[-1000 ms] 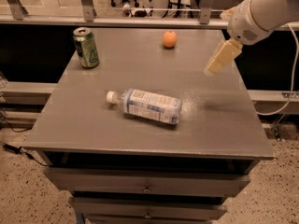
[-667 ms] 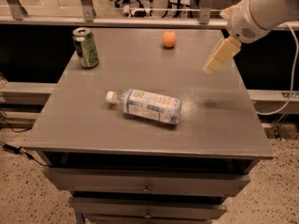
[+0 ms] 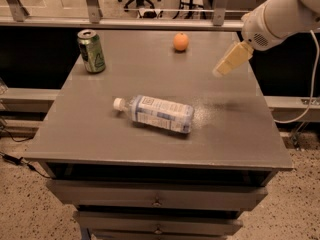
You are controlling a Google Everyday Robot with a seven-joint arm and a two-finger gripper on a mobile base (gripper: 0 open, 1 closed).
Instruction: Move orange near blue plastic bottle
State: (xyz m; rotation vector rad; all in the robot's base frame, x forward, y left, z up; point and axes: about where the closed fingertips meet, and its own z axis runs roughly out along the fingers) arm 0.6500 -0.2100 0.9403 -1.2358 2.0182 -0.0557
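The orange has to move near the blue plastic bottle, so next my gripper will go to the orange's middle (image 3: 180,43) and close there.
The orange (image 3: 181,41) sits on the far middle of the grey table (image 3: 100,139). The blue plastic bottle (image 3: 157,114) lies on its side near the table's centre, with its white cap pointing left. My gripper (image 3: 223,68) hangs above the table's right side, to the right of the orange and a little nearer than it, apart from it and from the bottle. It holds nothing that I can see.
A green drink can (image 3: 92,51) stands upright at the far left of the table. A metal railing (image 3: 150,21) runs behind the far edge. Drawers (image 3: 157,200) are below the front edge. A cable (image 3: 310,84) hangs at the right.
The gripper has shifted slightly to the left, towards the orange. The orange, bottle and can have not moved.
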